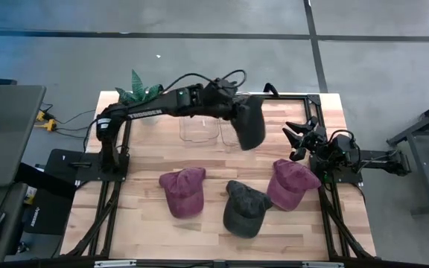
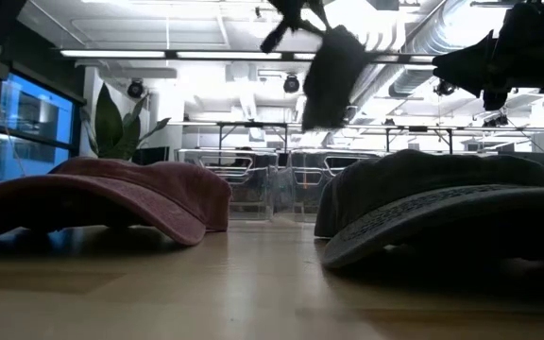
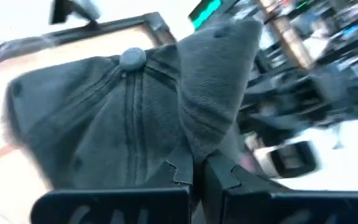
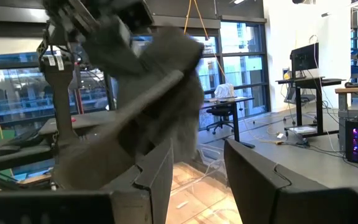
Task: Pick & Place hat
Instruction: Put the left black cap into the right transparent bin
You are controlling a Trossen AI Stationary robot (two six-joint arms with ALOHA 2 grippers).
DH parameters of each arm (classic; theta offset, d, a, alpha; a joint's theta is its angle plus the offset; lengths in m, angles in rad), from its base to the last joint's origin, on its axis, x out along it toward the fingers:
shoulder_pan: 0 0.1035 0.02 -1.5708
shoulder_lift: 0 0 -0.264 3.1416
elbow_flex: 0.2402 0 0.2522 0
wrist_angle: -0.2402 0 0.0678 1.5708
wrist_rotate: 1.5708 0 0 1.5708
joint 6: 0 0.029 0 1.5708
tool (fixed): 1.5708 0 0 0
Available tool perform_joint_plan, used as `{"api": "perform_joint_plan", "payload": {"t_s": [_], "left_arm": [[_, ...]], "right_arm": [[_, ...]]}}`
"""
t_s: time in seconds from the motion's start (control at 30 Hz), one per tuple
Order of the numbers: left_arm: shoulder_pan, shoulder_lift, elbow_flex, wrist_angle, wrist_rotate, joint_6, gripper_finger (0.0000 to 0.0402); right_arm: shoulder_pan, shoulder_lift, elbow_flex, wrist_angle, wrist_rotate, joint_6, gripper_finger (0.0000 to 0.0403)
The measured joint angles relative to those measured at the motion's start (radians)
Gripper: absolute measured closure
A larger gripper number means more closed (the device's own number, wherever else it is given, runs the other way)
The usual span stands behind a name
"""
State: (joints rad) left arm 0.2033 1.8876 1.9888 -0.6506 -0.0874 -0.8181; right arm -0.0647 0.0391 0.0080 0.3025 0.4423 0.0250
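My left gripper is to release the dark grey cap, now hanging above the table's far middle, inside the clear plastic bin farther from the green plant (image 1: 238, 126).
A dark grey cap (image 1: 250, 123) hangs from my left gripper (image 1: 234, 109) above the table's far middle; it also shows in the low view as a dark grey cap (image 2: 331, 76) up in the air and fills the left wrist view (image 3: 135, 118). Two maroon caps (image 1: 182, 190) (image 1: 290, 183) and another dark grey cap (image 1: 244, 208) lie crown up on the table's near half. My right gripper (image 1: 298, 138) is open, raised near the right edge, touching nothing. My left gripper pinches a gathered fold of the cap's crown fabric (image 3: 199, 149) between its two fingers (image 3: 182, 173). The cap is lifted clear of the table and hangs below and beyond the fingers, its top button (image 3: 132, 58) showing in the wrist view.
Two clear plastic bins (image 1: 199, 130) stand at the far middle, just under the hanging cap. A green plant (image 1: 137, 91) sits at the far left corner. Black frame rails (image 1: 110, 193) run along the table's sides.
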Motion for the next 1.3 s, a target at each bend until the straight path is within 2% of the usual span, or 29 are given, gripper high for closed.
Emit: {"api": "perform_joint_plan", "payload": {"t_s": [0.5, 0.57, 0.77, 1.13, 1.3], "left_arm": [[0.124, 0.074, 0.013, -0.072, 0.019, 0.217, 0.0401], [0.127, 0.096, 0.016, -0.037, 0.031, 0.243, 0.0401], [0.137, 0.135, 0.017, -0.031, 0.044, 0.267, 0.0401], [0.137, 0.184, 0.013, -0.121, -0.027, 0.266, 0.0401], [0.135, 0.206, 0.02, -0.093, -0.042, 0.266, 0.0401]], "right_arm": [[0.0, 0.0, 0.0, -0.01, 0.0, 0.0, 0.0263], [0.0, 0.0, 0.0, -0.011, 0.0, 0.0, 0.0263], [0.0, 0.0, 0.0, -0.014, 0.0, 0.0, 0.0263], [0.0, 0.002, 0.0, -0.015, -0.003, 0.0, 0.0263], [0.0, 0.003, 0.0, -0.015, -0.004, 0.0, 0.0263]]}}
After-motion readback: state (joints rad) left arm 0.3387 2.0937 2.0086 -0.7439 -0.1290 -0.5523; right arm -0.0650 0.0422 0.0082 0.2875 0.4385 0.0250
